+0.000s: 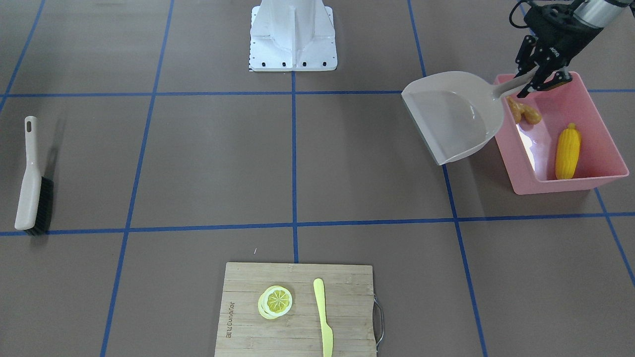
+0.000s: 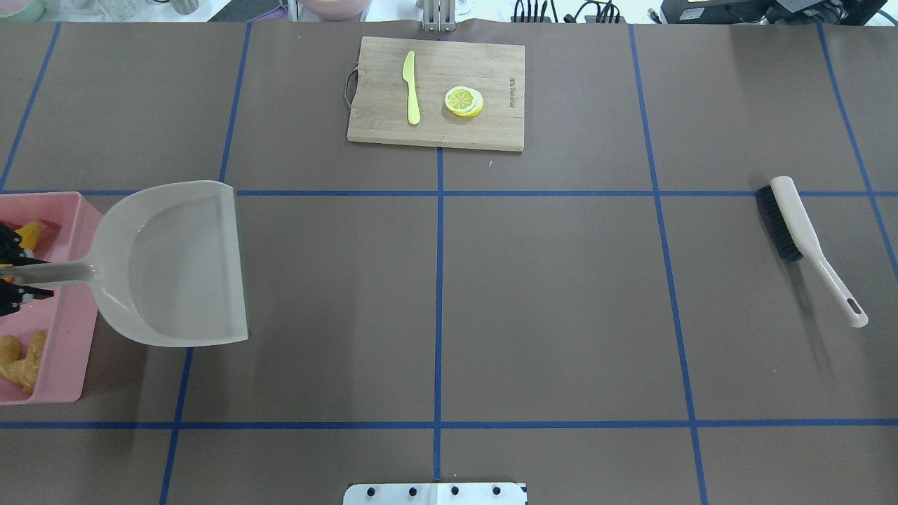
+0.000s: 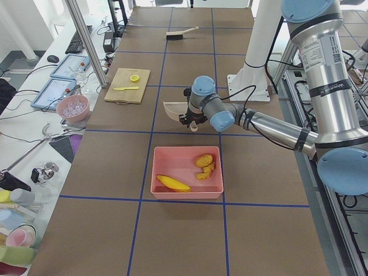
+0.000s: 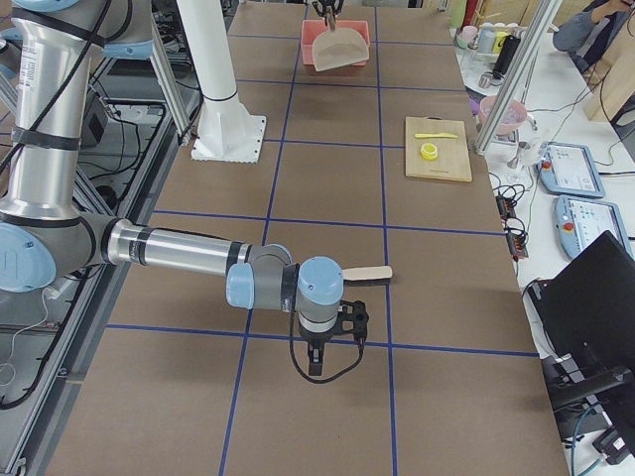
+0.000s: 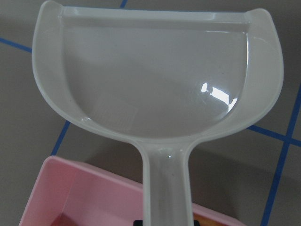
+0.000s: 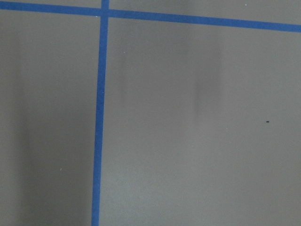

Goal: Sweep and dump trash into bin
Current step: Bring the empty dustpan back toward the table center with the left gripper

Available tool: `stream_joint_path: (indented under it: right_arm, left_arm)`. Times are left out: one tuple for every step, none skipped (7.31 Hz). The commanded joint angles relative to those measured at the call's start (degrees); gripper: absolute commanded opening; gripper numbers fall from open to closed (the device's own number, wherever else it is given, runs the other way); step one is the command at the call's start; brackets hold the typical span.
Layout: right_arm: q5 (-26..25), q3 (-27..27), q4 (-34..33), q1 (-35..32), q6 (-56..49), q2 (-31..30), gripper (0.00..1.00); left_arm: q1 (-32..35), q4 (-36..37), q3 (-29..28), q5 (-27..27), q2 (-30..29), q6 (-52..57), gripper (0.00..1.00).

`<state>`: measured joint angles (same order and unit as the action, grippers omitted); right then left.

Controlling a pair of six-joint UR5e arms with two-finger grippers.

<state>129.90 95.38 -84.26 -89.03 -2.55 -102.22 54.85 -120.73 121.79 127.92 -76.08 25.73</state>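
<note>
I should use my left gripper to set the beige dustpan, its handle now held above the bin's rim, down on the table, inside the blue-lined square point(image 1: 377, 130) next to the pink bin.
The pink bin point(image 1: 570, 183) stands at the table's left end. In it lie the yellow corn cob point(image 1: 568, 151), the brown potato point(image 3: 203, 160) and the tan ginger root point(image 3: 204, 173). My left gripper point(image 1: 538, 82) is shut on the handle of the beige dustpan point(image 1: 451, 114), above the bin's rim. The pan is empty and is held in the air beside the bin, its mouth facing away; the left wrist view shows its bare inside point(image 5: 155, 80). My right gripper point(image 4: 316, 365) shows only in the exterior right view, low over bare table; I cannot tell whether it is open.
A beige brush with black bristles point(image 2: 807, 238) lies at the table's right end. A wooden cutting board point(image 2: 491, 126) with a lemon slice point(image 2: 464, 101) and a pale yellow knife point(image 2: 412, 88) sits at the far middle edge.
</note>
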Motion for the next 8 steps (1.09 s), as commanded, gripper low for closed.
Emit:
stream_joint_path:
  right_arm:
    - [0.00, -0.02, 0.06, 0.00, 0.00, 0.00, 1.00]
    - [0.00, -0.37, -0.02, 0.00, 0.00, 0.00, 1.00]
    - [0.00, -0.55, -0.02, 0.00, 0.00, 0.00, 1.00]
    - [0.00, -0.55, 0.06, 0.00, 0.00, 0.00, 1.00]
    - [0.00, -0.63, 0.06, 0.00, 0.00, 0.00, 1.00]
    - [0.00, -0.81, -0.02, 0.00, 0.00, 0.00, 1.00]
    - [0.00, -0.81, 0.06, 0.00, 0.00, 0.00, 1.00]
    - [0.00, -0.90, -0.02, 0.00, 0.00, 0.00, 1.00]
  left_arm:
    - [-2.03, -0.12, -7.15, -0.04, -9.22, 2.13, 0.00]
    - [-2.55, -0.12, -10.84, 0.05, -13.00, 1.79, 0.00]
    - [-5.43, -0.12, -12.35, -0.12, -15.30, 1.52, 0.00]
    - [-7.98, 0.05, -12.28, -0.65, -16.81, 1.43, 0.00]
    - [-8.09, -0.12, -12.19, -0.65, -16.74, -0.14, 0.00]
    - [-8.18, -0.12, -11.84, -0.65, -16.65, -1.46, 0.00]
    - [-8.44, -1.08, -12.10, -1.87, -16.47, -1.64, 0.00]
    - [-8.97, -3.61, -13.24, -3.10, -16.30, -3.21, 0.00]
